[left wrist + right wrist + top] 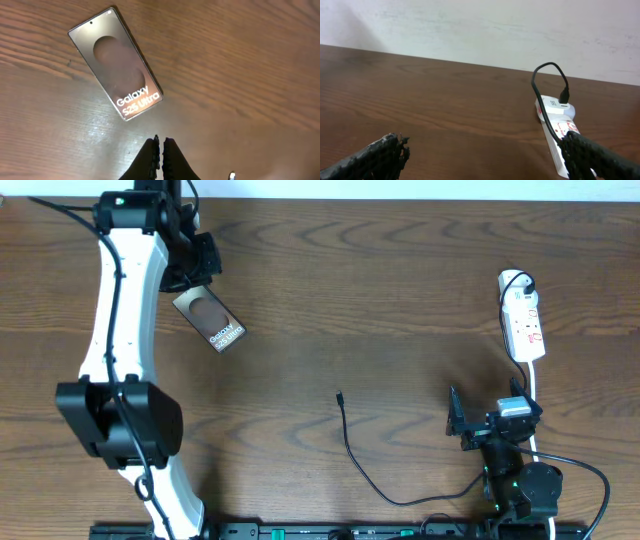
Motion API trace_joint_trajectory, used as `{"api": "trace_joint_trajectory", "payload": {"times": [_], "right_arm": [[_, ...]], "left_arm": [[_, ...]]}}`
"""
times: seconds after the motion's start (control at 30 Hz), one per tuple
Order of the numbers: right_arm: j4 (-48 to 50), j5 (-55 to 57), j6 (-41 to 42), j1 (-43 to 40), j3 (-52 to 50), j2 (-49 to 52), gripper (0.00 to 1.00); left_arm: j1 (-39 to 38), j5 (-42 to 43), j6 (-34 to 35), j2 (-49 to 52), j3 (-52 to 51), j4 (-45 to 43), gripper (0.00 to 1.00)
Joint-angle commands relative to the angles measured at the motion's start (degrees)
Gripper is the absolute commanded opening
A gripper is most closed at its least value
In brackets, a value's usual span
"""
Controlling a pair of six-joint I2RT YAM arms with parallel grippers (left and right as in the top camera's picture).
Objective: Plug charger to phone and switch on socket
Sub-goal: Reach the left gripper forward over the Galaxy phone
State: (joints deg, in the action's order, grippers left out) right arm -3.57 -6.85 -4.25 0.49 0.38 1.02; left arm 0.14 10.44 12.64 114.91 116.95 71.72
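Observation:
My left gripper should open, grip the phone's long edges (226, 310), turn it straight and bring it closer, because the phone lies crooked and far from the charger's tip.
The phone (210, 321) (115, 62) lies flat and askew on the wooden table at the upper left, its "Galaxy" lettering facing up. My left gripper (196, 277) (161, 139) hovers just short of the phone's lettered end, shut with nothing between its fingers. The charger (349, 442) is a thin black cable curving across the table's middle, its small plug tip (340, 395) lying loose. The white socket (524, 328) (559, 125) lies at the right edge. My right gripper (460, 423) (485, 142) stands open near the front, left of the socket's near end, and holds nothing.
A black plug (522, 280) (564, 95) with a looping black lead sits in the socket's far end. A white cord (533, 395) runs from the strip toward the right arm's base. A pale wall (480, 30) rises behind the table's far edge.

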Motion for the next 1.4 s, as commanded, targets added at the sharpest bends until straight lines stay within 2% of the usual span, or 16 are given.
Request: {"api": "trace_joint_trajectory", "payload": {"times": [0.0,0.03,0.07,0.1,0.13,0.2,0.23,0.27,0.3,0.67,0.7,0.73,0.8,0.83,1.07,1.37], "right_arm": [[-0.13,-0.15,-0.55,-0.42,-0.07,-0.26,0.99],[-0.13,-0.15,-0.55,-0.42,-0.07,-0.26,0.99],[-0.13,-0.15,-0.55,-0.42,-0.07,-0.26,0.99],[-0.13,-0.15,-0.55,-0.42,-0.07,-0.26,0.99],[-0.13,-0.15,-0.55,-0.42,-0.07,-0.26,0.99],[-0.13,-0.15,-0.55,-0.42,-0.07,-0.26,0.99],[-0.13,-0.15,-0.55,-0.42,-0.07,-0.26,0.99],[-0.13,-0.15,-0.55,-0.42,-0.07,-0.26,0.99],[-0.13,-0.15,-0.55,-0.42,-0.07,-0.26,0.99],[-0.13,-0.15,-0.55,-0.42,-0.07,-0.26,0.99],[-0.13,-0.15,-0.55,-0.42,-0.07,-0.26,0.99],[-0.13,-0.15,-0.55,-0.42,-0.07,-0.26,0.99],[-0.13,-0.15,-0.55,-0.42,-0.07,-0.26,0.99],[-0.13,-0.15,-0.55,-0.42,-0.07,-0.26,0.99],[-0.13,-0.15,-0.55,-0.42,-0.07,-0.26,0.99],[-0.13,-0.15,-0.55,-0.42,-0.07,-0.26,0.99]], "left_arm": [[-0.07,-4.76,8.31,1.55,0.87,-0.52,0.07],[-0.07,-5.66,9.03,1.79,0.79,-0.74,0.08],[-0.07,-6.01,9.11,2.16,0.35,-1.6,0.25],[-0.07,-6.01,9.14,2.36,0.15,-1.97,0.38],[-0.07,-6.01,9.14,2.73,0.0,-2.21,0.46],[-0.07,-6.01,9.14,3.17,-0.5,-2.84,0.47],[-0.07,-6.01,9.14,3.5,-0.63,-2.86,0.47],[-0.07,-6.01,9.14,3.85,-0.63,-2.84,0.22],[-0.07,-6.01,9.14,4.2,-0.63,-2.84,0.08],[-0.07,-6.01,10.43,6.51,-0.94,-4.61,0.09],[-0.07,-6.03,10.45,6.51,-1.29,-5.16,0.15],[-0.07,-6.01,10.45,6.51,-1.64,-5.73,0.35],[-0.07,-6.03,10.45,6.62,-3.32,-8.02,0.66],[-0.07,-6.23,10.45,6.62,-4.17,-8.98,0.7],[-0.07,-14.49,15.76,6.62,-9.6,-13.53,0.78],[-0.07,-14.82,16.46,6.67,-19.71,-24.92,0.78]]}}
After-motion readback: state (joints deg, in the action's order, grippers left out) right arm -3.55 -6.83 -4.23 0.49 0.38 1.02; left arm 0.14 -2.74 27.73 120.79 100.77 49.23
